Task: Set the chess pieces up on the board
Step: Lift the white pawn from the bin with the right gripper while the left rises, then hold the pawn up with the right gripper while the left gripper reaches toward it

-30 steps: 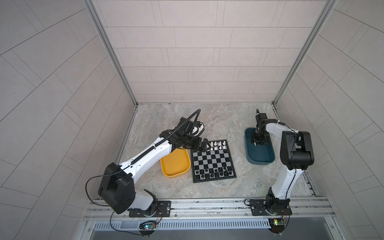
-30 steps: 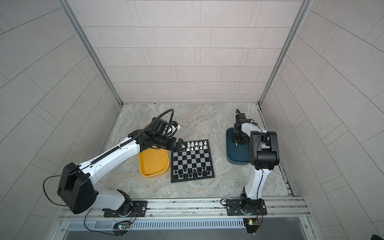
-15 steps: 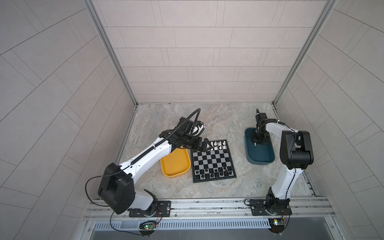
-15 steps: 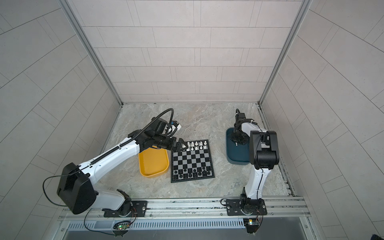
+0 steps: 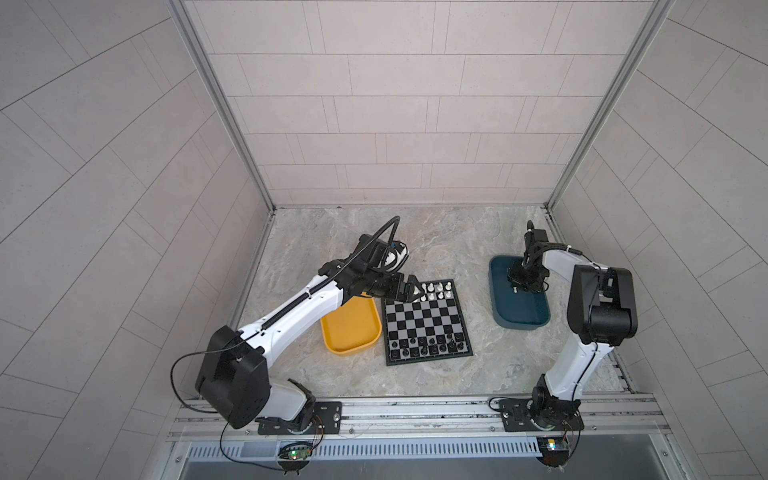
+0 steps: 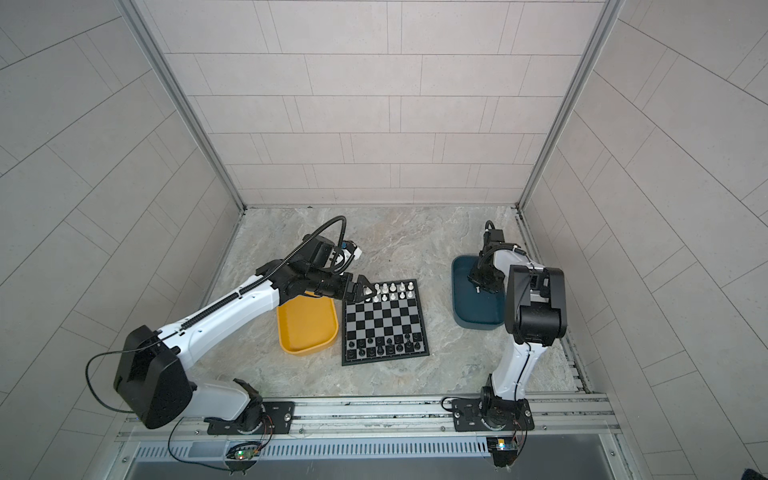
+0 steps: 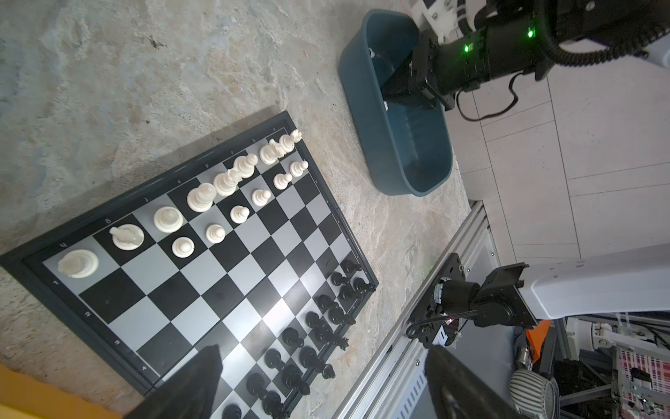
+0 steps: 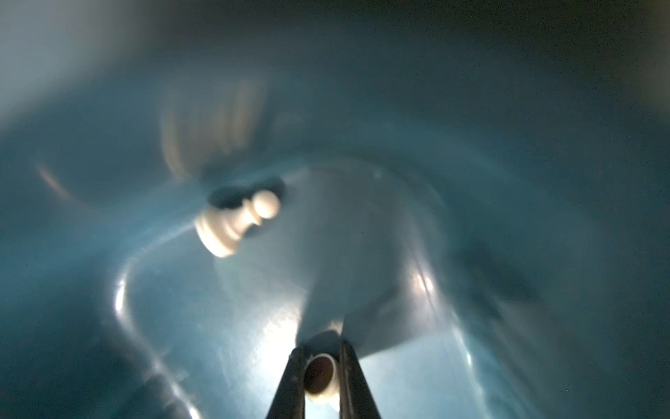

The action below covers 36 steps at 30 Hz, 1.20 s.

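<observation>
My left gripper takes hold of the white piece's head (image 7: 386, 106) next, because my right gripper brings that piece over from the dark blue bin.
The board (image 5: 426, 322) lies flat mid-table in both top views, also (image 6: 384, 322). Several white chess pieces (image 5: 436, 291) fill its two far rows and several black ones (image 5: 428, 347) its two near rows. My left gripper (image 5: 409, 291) hovers open over the board's far left corner, with nothing between its fingers (image 7: 203, 377). My right gripper (image 8: 321, 362) is down inside the dark blue bin (image 5: 521, 316), shut on a white piece (image 8: 321, 377) whose dark round base faces the camera. Another white pawn (image 8: 235, 225) lies on its side on the bin floor.
A yellow tray (image 5: 351, 328) sits against the board's left edge, under my left arm. The bin's walls (image 8: 471, 109) close in around my right gripper. An aluminium rail (image 5: 415, 411) runs along the table's front, and tiled walls stand on three sides.
My right gripper's jaws have closed on the white piece inside the bin. The right arm has shifted a little to the right, the left has barely moved, and the left gripper stays open.
</observation>
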Each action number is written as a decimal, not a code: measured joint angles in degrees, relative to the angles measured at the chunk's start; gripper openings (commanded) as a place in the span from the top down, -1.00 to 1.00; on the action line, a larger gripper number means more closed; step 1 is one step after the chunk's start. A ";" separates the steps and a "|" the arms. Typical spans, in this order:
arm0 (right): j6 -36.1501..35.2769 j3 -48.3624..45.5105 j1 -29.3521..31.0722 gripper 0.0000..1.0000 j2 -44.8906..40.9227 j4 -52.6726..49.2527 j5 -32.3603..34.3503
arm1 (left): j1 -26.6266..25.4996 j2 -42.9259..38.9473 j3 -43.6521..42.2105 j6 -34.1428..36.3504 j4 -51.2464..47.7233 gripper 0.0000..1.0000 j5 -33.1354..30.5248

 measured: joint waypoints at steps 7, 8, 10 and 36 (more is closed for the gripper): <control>8.66 -4.66 -1.16 0.94 -13.38 1.92 -7.74 | -0.04 0.00 -3.34 -7.58 11.23 -0.83 -0.76; 10.23 -5.16 -1.14 0.94 -15.41 2.80 -9.40 | -0.15 0.00 -4.66 -8.94 14.47 -0.82 -0.94; 14.21 -6.82 -1.09 0.95 -19.58 5.64 -13.66 | -0.92 -0.04 -8.22 -11.67 22.49 -0.82 -1.95; 57.66 -24.13 12.92 0.97 -38.38 49.35 -29.40 | -8.07 33.22 3.89 -44.02 88.32 -0.28 0.94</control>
